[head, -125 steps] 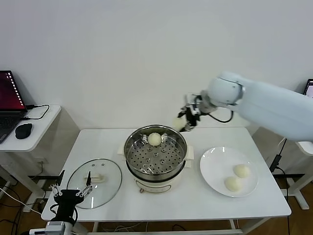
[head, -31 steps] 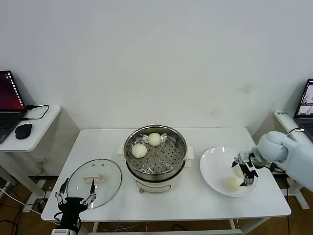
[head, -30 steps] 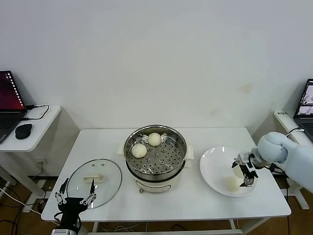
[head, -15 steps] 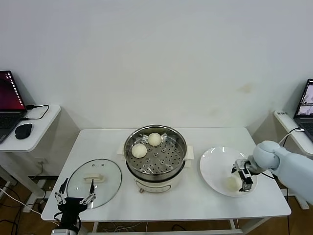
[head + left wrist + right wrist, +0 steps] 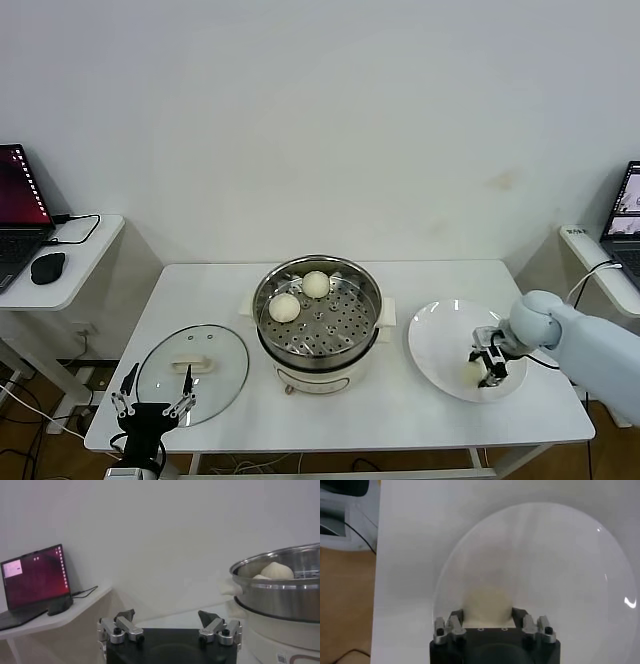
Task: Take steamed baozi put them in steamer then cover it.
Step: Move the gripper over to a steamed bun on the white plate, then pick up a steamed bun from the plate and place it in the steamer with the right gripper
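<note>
I need to release the baozi with my right gripper on the bare front part of the steel steamer's perforated bottom [image 5: 310, 337].
The steel steamer [image 5: 262, 300] on its cream base holds two baozi [image 5: 285, 307] [image 5: 316, 284]. My right gripper [image 5: 488, 365] is low over the white plate [image 5: 440, 330]. In the right wrist view my right gripper [image 5: 487, 614] has its fingers against both sides of a baozi [image 5: 487, 602], which rests on the plate [image 5: 560, 555]. In the head view one baozi [image 5: 470, 373] shows partly beside the gripper; any other on the plate is hidden. The glass cover [image 5: 193, 372] lies flat at the table's front left. My left gripper [image 5: 152, 404] waits open in front of it.
A side table at the left carries a laptop [image 5: 18, 210] and a mouse [image 5: 48, 266]. The left wrist view shows my left gripper [image 5: 166, 615] open, the steamer [image 5: 285, 587] with a baozi [image 5: 276, 570], and the laptop [image 5: 32, 575].
My right gripper placed a second baozi in the steamer, went back to the plate, sank onto a baozi there and closed round it. The left arm has barely moved.
</note>
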